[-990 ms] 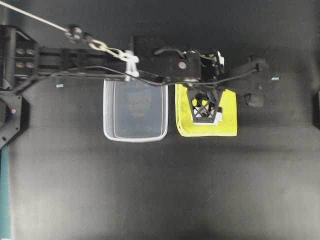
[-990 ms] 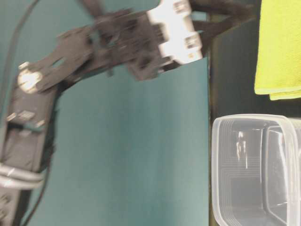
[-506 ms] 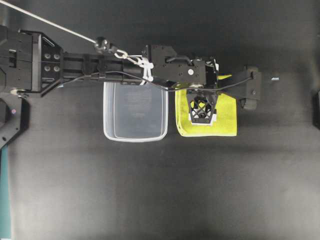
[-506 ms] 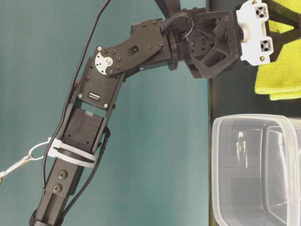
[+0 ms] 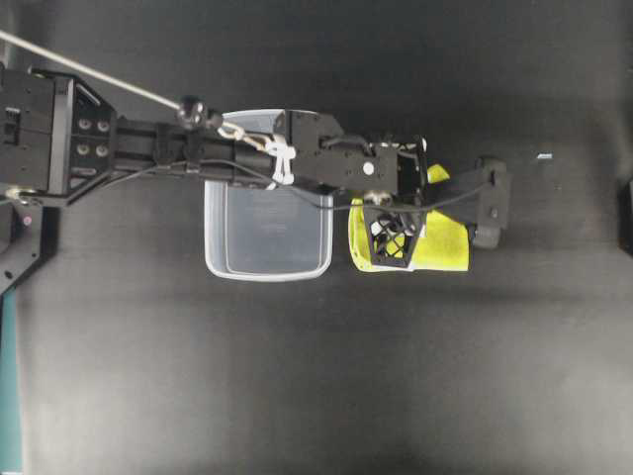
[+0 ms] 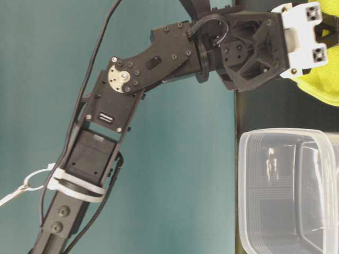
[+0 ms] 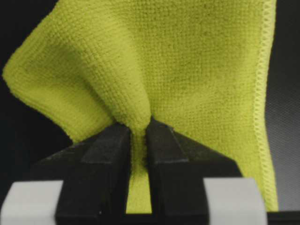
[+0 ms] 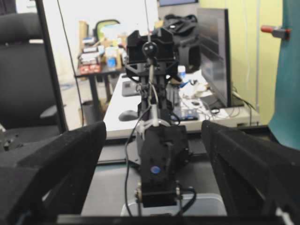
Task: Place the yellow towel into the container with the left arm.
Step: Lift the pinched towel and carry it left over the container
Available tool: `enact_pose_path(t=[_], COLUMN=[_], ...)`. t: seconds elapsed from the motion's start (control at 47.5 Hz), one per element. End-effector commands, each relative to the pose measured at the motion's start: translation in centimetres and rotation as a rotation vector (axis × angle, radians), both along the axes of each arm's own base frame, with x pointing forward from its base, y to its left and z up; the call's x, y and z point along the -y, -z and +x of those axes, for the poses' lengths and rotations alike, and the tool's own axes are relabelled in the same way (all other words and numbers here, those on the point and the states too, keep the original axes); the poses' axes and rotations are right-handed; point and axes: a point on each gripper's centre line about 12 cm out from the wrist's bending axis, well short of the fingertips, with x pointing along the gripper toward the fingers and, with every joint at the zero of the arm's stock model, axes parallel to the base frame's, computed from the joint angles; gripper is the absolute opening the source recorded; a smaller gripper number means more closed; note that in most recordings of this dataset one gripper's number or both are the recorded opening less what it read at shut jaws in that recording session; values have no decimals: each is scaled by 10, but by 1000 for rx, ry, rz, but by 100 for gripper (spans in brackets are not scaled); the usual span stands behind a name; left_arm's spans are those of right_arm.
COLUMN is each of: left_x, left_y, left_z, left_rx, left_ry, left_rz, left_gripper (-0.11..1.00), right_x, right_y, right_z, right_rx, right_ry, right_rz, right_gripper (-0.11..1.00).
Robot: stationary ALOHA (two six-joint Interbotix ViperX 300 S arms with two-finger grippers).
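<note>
Next, the left gripper should lift the yellow towel off the table and carry it over the clear container (image 5: 269, 214).
The yellow towel (image 5: 445, 243) lies bunched on the black table just right of the container (image 5: 267, 274), a clear plastic tub that stands empty. My left gripper (image 5: 390, 253) points down onto the towel's left part. In the left wrist view the left gripper (image 7: 137, 133) is shut, its black fingers (image 7: 110, 145) pinching a fold of the towel (image 7: 187, 61), which puckers up around them. In the table-level view the towel's edge (image 6: 323, 87) hangs just above the table beside the container (image 6: 286, 190). My right gripper (image 8: 152, 140) stands open and holds nothing.
The left arm (image 5: 198, 153) stretches from the left edge across the container's far rim. The right arm (image 5: 628, 213) barely shows at the right edge. A teal surface (image 6: 159, 159) borders the table. Bare black tabletop (image 5: 316, 376) fills the near half.
My left gripper has shut on the towel and gathered a fold. The towel, flat before, is now bunched, its edge by the container drawn slightly away from the tub. The right gripper has not moved.
</note>
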Motion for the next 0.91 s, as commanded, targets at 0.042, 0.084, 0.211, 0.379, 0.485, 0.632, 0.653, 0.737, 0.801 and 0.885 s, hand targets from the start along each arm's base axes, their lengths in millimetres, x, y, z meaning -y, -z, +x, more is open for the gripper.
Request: enact_pose_path(t=[0.042,0.084,0.211,0.379,0.485,0.632,0.653,0.737,0.801,0.885], left_x=[-1,1,6,6,2,-3,-4,-10,-15,-18], left_y=[-53,-69,-130,-209,-237,-240,-237,-222,-209,-196], left_z=[6,6,-4,-44,-71,-105,-110,-128,-143,-156], left_rx=[97,115,157,164,162,139,126,73,36,31], left_ry=[-4,-2,-1,-17,-25,-23,-26,-40,-59,-68], left_rz=[2,1,-1,-5,-5,2,3,3,1,1], left_gripper=[7,7,7,7,7,7,7,7,7,7], right_x=[0,0,0,0,0,0,0,0,0,0], right_y=[-11,-11,-13,-17,-17,-17,-17,-17,-17,-16], right_z=[-1,-1,-2,-4,-4,-4,-4,-4,-4,-3], right_rx=[40,41,47,75,77,78,77,77,75,72], right_ry=[-1,-1,-1,1,1,1,1,1,1,1], right_rz=[-2,-2,-2,-6,-6,-6,-7,-7,-6,-6], right_gripper=[79,79,79,79,79,79,79,79,79,79])
